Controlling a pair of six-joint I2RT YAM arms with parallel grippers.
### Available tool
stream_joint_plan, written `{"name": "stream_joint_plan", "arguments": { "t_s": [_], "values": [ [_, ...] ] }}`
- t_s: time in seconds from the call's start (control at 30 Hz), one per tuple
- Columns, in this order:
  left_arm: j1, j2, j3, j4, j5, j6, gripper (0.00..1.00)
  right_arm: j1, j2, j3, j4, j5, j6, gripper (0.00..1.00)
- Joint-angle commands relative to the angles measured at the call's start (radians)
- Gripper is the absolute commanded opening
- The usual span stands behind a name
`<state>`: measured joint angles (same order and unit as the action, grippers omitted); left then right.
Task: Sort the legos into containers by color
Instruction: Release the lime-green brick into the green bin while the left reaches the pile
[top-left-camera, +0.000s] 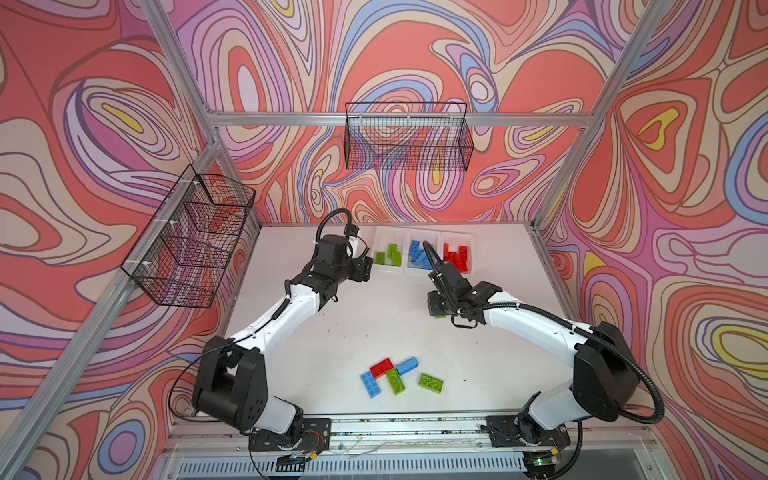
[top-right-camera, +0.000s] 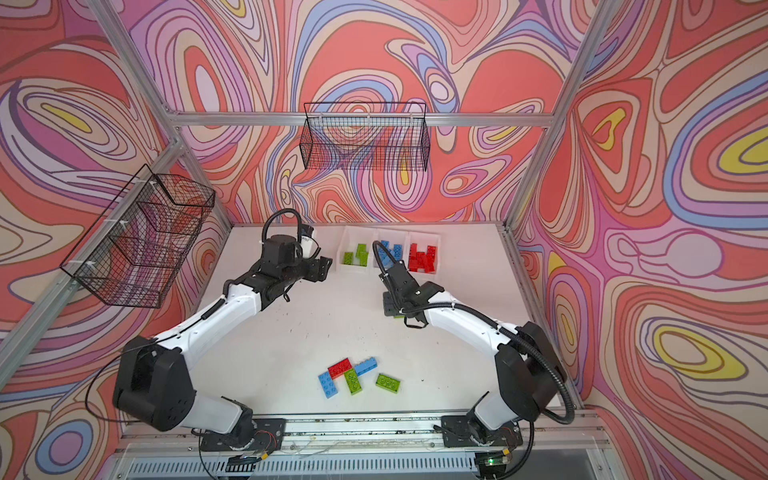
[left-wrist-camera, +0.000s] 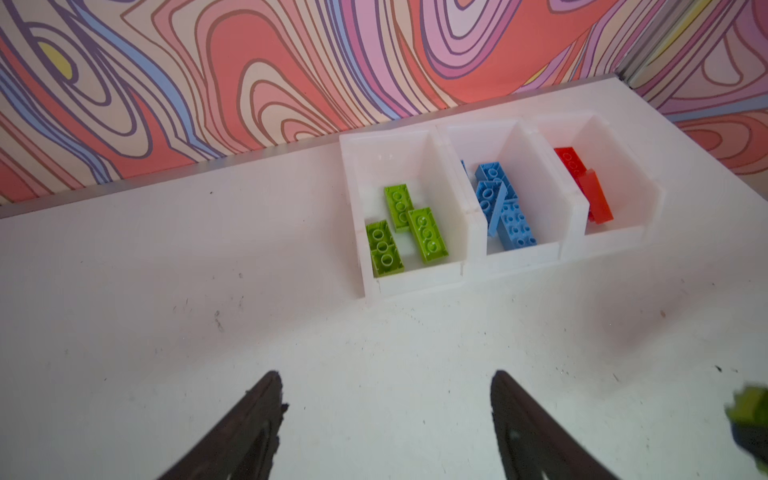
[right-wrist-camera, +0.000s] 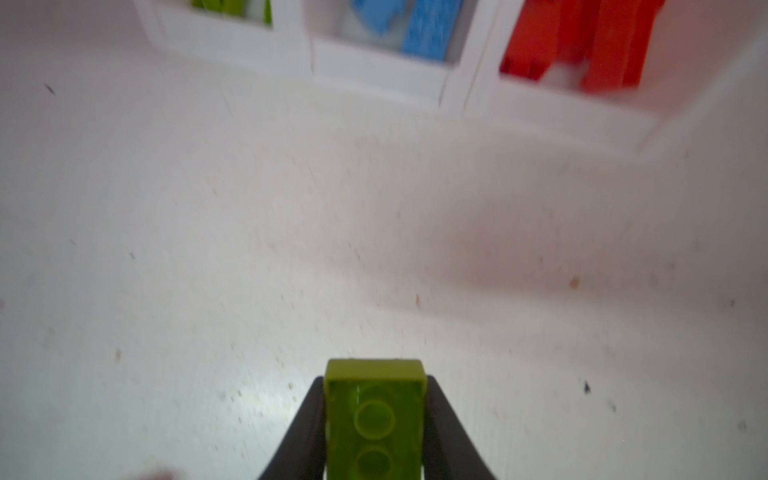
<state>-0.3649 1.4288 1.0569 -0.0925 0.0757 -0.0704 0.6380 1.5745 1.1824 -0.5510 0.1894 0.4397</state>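
Observation:
Next, I let go of the lime green lego with my right gripper between the two front legos in the green bin (top-left-camera: 388, 259) (right-wrist-camera: 254, 8).
Three joined white containers (top-left-camera: 390, 271) stand at the back of the table, holding green legos (left-wrist-camera: 426, 235), blue legos (left-wrist-camera: 513, 226) and red legos (left-wrist-camera: 594, 199), one colour each. My right gripper (right-wrist-camera: 375, 384) is shut on a lime green brick (right-wrist-camera: 375, 419) and hovers over the table in front of the containers (right-wrist-camera: 374, 79). In both top views this gripper (top-left-camera: 436, 309) sits right of centre. My left gripper (left-wrist-camera: 384, 376) is open and empty, just left of the green bin (left-wrist-camera: 415, 284). Near the front lie loose legos: a red one (top-left-camera: 381, 367), two blue (top-left-camera: 407, 365) and two green (top-left-camera: 431, 382).
Black wire baskets hang on the left wall (top-left-camera: 191, 241) and the back wall (top-left-camera: 409, 139). Aluminium frame posts border the table, and the arms' mounting rail (top-left-camera: 415, 426) runs along its front edge.

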Motion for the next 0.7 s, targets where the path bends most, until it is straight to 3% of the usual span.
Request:
{"name": "stream_joint_plan", "arguments": {
  "t_s": [0.0, 0.1, 0.3, 0.67],
  "values": [
    [0.004, -0.090, -0.074, -0.074, -0.027, 0.025, 0.81, -0.034, 0.115, 0.145, 0.063, -0.052, -0.110, 0.23],
    [0.004, -0.160, -0.144, -0.107, -0.014, -0.029, 0.80, -0.059, 0.254, 0.304, 0.076, -0.086, -0.146, 0.23],
    [-0.018, -0.299, -0.350, -0.095, 0.047, -0.270, 0.73, -0.079, 0.506, 0.617, 0.146, -0.170, -0.148, 0.23],
    [-0.231, -0.452, -0.453, -0.313, -0.138, -0.464, 0.73, -0.102, 0.797, 0.869, 0.294, -0.218, -0.105, 0.28]
  ]
}}
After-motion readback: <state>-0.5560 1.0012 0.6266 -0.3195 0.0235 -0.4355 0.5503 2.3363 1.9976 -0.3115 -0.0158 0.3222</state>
